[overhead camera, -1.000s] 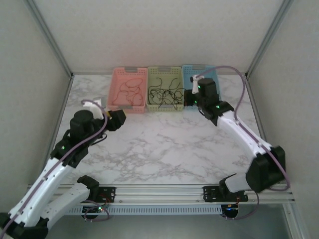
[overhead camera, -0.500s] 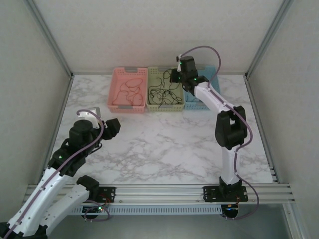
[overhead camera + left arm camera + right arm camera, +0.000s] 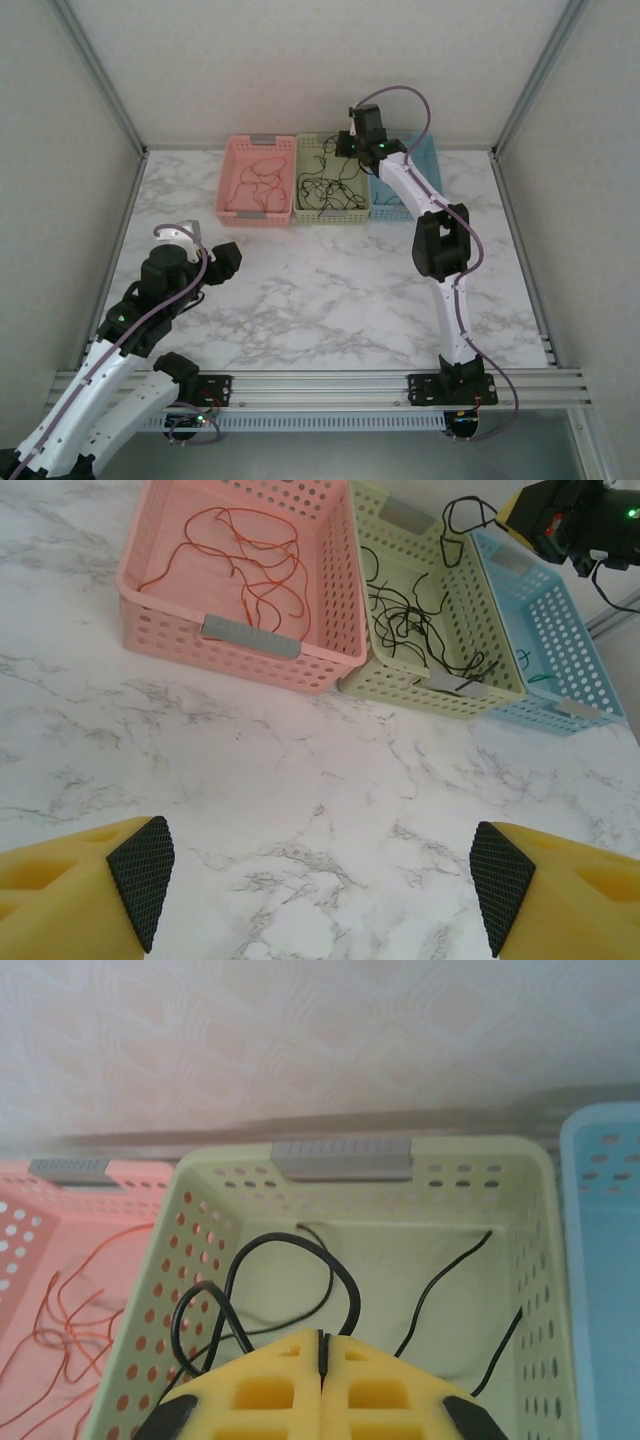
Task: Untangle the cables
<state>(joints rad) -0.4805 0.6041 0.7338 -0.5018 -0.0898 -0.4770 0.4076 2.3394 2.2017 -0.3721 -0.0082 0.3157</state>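
Next, I release the black cable onto the black tangle inside the green basket (image 3: pixel 331 188) with my right gripper.
The cables lie sorted in three baskets at the back of the table. Red ones (image 3: pixel 250 560) are in the pink basket (image 3: pixel 258 141), a black tangle (image 3: pixel 410 630) is in the green basket (image 3: pixel 330 215), and a green one (image 3: pixel 527 665) is in the blue basket (image 3: pixel 400 210). My right gripper (image 3: pixel 345 145) hangs over the back of the green basket, shut on a black cable (image 3: pixel 290 1243) that loops out from between its fingertips. My left gripper (image 3: pixel 320 880) is open over bare marble at the near left, well short of the baskets, with nothing between its pads (image 3: pixel 140 880).
The baskets stand side by side against the back wall. The marble table (image 3: pixel 320 290) is bare between them and the arm bases. Metal frame posts run along both side edges, and a rail (image 3: pixel 320 385) runs along the front.
My right arm has swung from the blue basket's front to above the back of the green basket. My left gripper has drawn back toward the near left and its jaws have widened.
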